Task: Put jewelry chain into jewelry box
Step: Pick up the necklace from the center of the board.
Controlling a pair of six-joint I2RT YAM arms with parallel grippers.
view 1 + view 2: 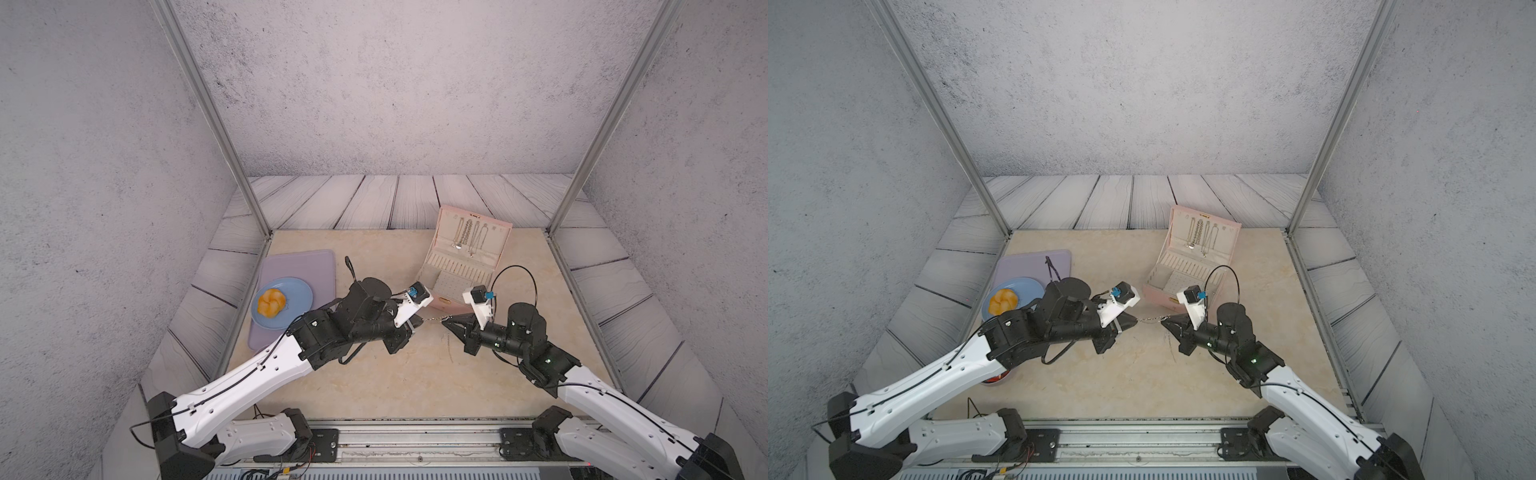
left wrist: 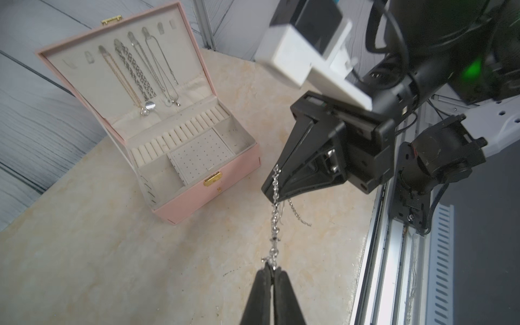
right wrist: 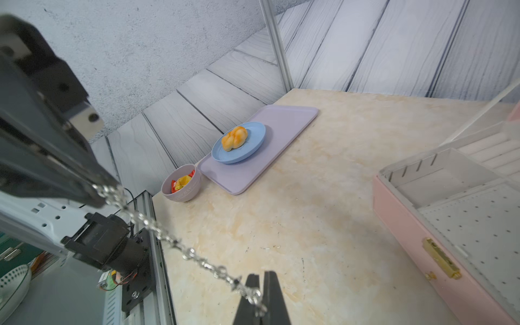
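A long part of the jewelry chain stretches between my grippers, so my left gripper should move closer and my right gripper should take the chain nearer my left gripper (image 2: 274, 247).
The jewelry chain (image 1: 432, 320) (image 1: 1150, 320), silver links, is stretched in the air between my two grippers, just in front of the jewelry box (image 1: 446, 304) (image 1: 1158, 301). The pink box stands open, its cream-lined lid up. My left gripper (image 1: 419, 321) (image 2: 271, 269) is shut on one end of the chain (image 2: 274, 225). My right gripper (image 1: 444, 322) (image 3: 261, 275) is shut on the chain (image 3: 168, 239) further along, and a short loose end dangles below it. The box (image 2: 197, 197) (image 3: 408, 225) lies beyond both grippers.
Several necklaces (image 2: 140, 76) hang inside the box lid. A lilac tray (image 1: 299, 266) at the left holds a blue plate (image 1: 297, 291) with a bun (image 1: 271, 302). A bowl of snacks (image 3: 181, 184) sits near the tray's front end. The arms' rail (image 1: 415, 440) runs along the front edge.
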